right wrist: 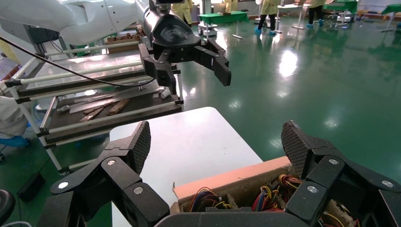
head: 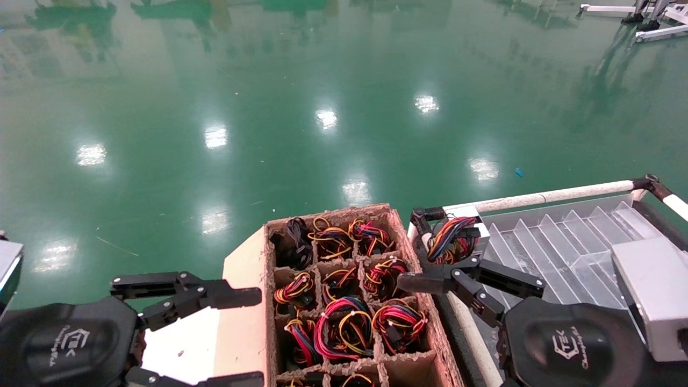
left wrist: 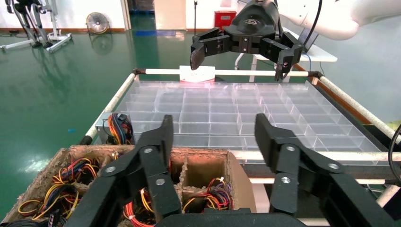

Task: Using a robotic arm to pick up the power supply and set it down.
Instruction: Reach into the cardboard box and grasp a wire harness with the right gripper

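Note:
The wire loop (head: 406, 313) of the power supply in the cart-side cell next to the box's empty cell should be gripped next by my right gripper.
A brown cardboard divider box (head: 248, 301) holds several wire-bundled units. The power supply (head: 339, 324), its wire loop mostly red, lies in a middle cell with its metal body hidden under the wires. My left gripper (head: 258, 337) hovers open over the box's left flap, nothing between its fingers; its own view shows the jaws (left wrist: 214, 125) wide apart above the box wall (left wrist: 238, 175). On the other side my right gripper (head: 419, 330) hangs open at the box's right edge, its lower finger out of frame. Its jaws (right wrist: 217, 137) are empty above the box rim (right wrist: 231, 176).
A clear compartment tray (head: 564, 242) on a white-railed cart stands right of the box. A similar unit with blue strands (head: 454, 236) sits in its far left corner. A white tabletop (right wrist: 189, 142) lies under the box. Green floor lies beyond.

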`<control>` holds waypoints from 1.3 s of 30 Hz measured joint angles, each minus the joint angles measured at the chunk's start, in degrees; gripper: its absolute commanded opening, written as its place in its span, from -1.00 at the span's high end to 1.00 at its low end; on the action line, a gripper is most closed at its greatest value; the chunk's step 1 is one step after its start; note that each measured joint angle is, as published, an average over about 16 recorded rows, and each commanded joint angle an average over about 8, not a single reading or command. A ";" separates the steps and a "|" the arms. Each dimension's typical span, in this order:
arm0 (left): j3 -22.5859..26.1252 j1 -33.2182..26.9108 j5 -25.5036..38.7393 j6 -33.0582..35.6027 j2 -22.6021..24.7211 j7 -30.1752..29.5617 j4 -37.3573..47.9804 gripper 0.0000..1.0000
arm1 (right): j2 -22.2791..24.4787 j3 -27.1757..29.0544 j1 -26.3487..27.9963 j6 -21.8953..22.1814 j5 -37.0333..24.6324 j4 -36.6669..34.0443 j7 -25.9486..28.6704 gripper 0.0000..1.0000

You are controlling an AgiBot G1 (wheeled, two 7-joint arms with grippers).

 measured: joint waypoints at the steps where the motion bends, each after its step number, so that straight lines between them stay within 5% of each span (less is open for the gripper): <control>1: 0.00 0.00 0.00 0.00 0.00 0.00 0.00 1.00 | -0.04 -0.23 0.09 0.38 -0.70 -0.13 0.05 -1.00; 16: 0.03 -0.02 -0.01 0.01 0.00 0.02 0.03 1.00 | -4.18 -8.43 7.33 9.46 -22.15 -3.60 4.57 -1.00; 18: 0.03 -0.02 -0.02 0.01 0.00 0.02 0.03 1.00 | -5.16 -9.78 8.88 10.03 -25.12 -4.33 5.41 -0.73; 24: 0.05 -0.03 -0.02 0.01 -0.01 0.03 0.03 0.93 | -8.18 -13.42 13.08 10.38 -32.46 -7.19 7.00 0.77; 26: 0.05 -0.03 -0.03 0.00 -0.01 0.03 0.03 0.73 | -9.17 -14.36 14.23 10.29 -34.24 -8.35 7.14 1.00; 33: 0.06 -0.03 -0.03 0.00 -0.01 0.04 0.03 -0.80 | -12.15 -16.57 17.21 9.72 -38.10 -12.57 6.44 1.00; 35: 0.07 -0.03 -0.04 0.00 -0.02 0.04 0.03 -0.99 | -12.90 -16.97 17.77 9.58 -38.69 -13.76 6.02 1.00; 39: 0.08 -0.04 -0.04 -0.01 -0.02 0.04 0.03 -1.00 | -14.09 -17.52 18.64 9.32 -39.45 -15.85 5.20 1.00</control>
